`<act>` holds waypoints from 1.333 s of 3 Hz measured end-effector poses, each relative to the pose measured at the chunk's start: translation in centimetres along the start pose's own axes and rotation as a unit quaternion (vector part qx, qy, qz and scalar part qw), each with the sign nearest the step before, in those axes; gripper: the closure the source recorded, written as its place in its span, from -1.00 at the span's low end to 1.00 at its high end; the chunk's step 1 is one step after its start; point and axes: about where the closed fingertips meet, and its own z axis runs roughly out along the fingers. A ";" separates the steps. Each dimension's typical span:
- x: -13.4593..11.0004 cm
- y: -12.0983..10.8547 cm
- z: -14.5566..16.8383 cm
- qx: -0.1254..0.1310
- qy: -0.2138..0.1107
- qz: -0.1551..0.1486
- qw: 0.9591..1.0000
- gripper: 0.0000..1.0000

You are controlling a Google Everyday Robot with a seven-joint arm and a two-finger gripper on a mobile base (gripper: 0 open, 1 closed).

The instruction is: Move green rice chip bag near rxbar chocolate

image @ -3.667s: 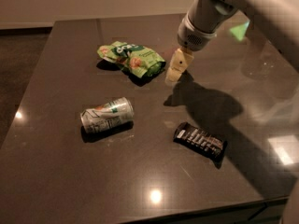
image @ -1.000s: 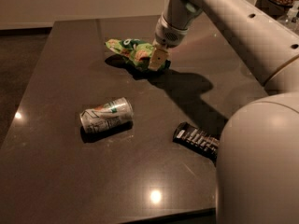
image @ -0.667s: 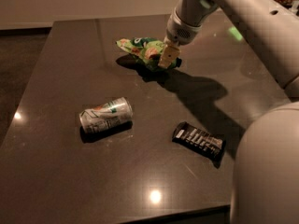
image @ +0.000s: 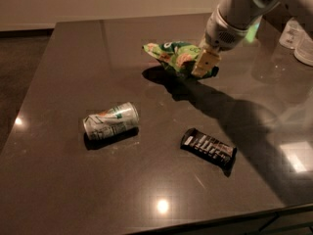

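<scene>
Next, my gripper lets go of the green rice chip bag on the table (image: 213, 105) behind the rxbar chocolate.
The green rice chip bag (image: 173, 55) is a wrinkly bright green foil bag with orange-pink pictures. It hangs tilted a little above the dark table, its shadow beneath it. My gripper (image: 204, 64) is shut on the bag's right end, with the arm coming in from the upper right. The rxbar chocolate (image: 208, 147), a flat black-brown bar with white print, lies on the table in front of the bag and to the right of the middle.
A silver-green soda can (image: 110, 121) lies on its side at the left of the middle. The dark glossy table (image: 63, 190) ends at a front edge near the bottom. Pale containers (image: 298, 38) stand at the far right.
The gripper closed on the bag and has carried it to the right and toward the front, lifting it off the table. The can and the bar have not moved.
</scene>
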 end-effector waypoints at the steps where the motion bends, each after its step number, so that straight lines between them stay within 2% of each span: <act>1: 2.7 2.8 -2.2 0.003 0.005 0.031 1.000 1.00; 2: 6.1 6.8 -4.6 0.001 0.020 0.065 0.998 1.00; 3: 7.6 9.1 -5.7 -0.003 0.030 0.076 0.997 1.00; 4: 8.8 12.3 -6.4 -0.005 0.044 0.080 0.996 0.55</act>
